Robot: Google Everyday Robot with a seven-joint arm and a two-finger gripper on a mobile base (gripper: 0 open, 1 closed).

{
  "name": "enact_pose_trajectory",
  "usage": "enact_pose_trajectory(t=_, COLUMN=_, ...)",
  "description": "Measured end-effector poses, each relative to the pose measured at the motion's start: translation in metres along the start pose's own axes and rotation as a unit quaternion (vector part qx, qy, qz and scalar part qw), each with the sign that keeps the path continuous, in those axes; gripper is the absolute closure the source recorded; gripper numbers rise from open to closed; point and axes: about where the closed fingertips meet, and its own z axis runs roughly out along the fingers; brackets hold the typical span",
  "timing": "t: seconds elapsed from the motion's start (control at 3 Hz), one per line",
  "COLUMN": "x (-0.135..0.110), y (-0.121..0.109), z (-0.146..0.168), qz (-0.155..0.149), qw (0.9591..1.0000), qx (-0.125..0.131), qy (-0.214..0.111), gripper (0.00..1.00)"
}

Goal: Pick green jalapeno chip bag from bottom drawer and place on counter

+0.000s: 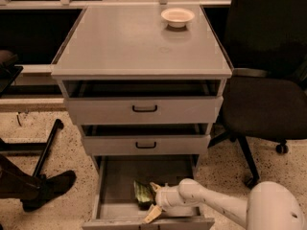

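I need to next close my gripper on the green jalapeno chip bag's end (149,194) that is nearest the white arm, inside the open bottom drawer.
The green jalapeno chip bag (141,194) lies crumpled on the floor of the open bottom drawer (120,176), near its front middle. My gripper (153,201) reaches into the drawer from the right on a white arm. It is open, with one fingertip behind the bag's right end and the other by the drawer's front wall. The bag's right edge lies between the fingers or just left of them. The counter (129,42) is the grey cabinet top above.
A round white bowl (177,17) stands at the counter's back right. The two upper drawers (144,109) stick out slightly above the bottom one. A black office chair (268,104) stands to the right. A dark stand leg (45,152) and a shoe (48,188) are on the left floor.
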Motion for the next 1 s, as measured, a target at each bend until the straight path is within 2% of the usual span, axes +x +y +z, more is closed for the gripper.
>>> enact_pose_trajectory(t=0.67, x=-0.001, y=-0.043, z=0.026, qz=-0.005, qw=0.9998, qx=-0.012, qy=-0.016, gripper=0.00)
enact_pose_trajectory(t=1.0, x=0.014, y=-0.062, z=0.036, qz=0.009, qw=0.9996, qx=-0.018, qy=-0.021, gripper=0.00)
